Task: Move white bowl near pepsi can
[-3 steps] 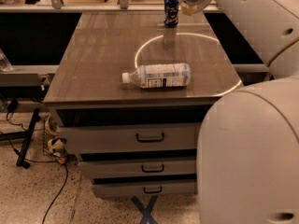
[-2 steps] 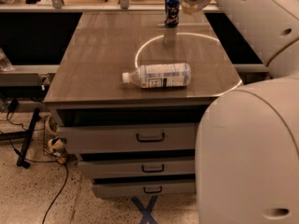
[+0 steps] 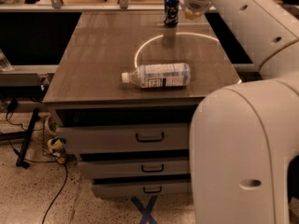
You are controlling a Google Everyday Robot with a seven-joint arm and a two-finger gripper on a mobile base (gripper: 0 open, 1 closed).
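Observation:
Next, I release the white bowl close beside the pepsi can [image 3: 184,26], by the curved white line's far part.
The pepsi can [image 3: 171,9], dark blue with a silver top, stands upright at the far edge of the table, right of centre. The white bowl [image 3: 195,4] shows as a round white shape just right of the can, at the end of my arm. It seems a little above the table top. My gripper [image 3: 191,13] is at the bowl, at the far right of the table, and blends with the bowl and the arm. Whether it holds the bowl does not show.
A clear labelled plastic bottle [image 3: 159,75] lies on its side near the table's front edge. My large white arm [image 3: 243,125] fills the right side of the view. The wooden table [image 3: 93,55] has drawers below. Cables lie on the floor at left.

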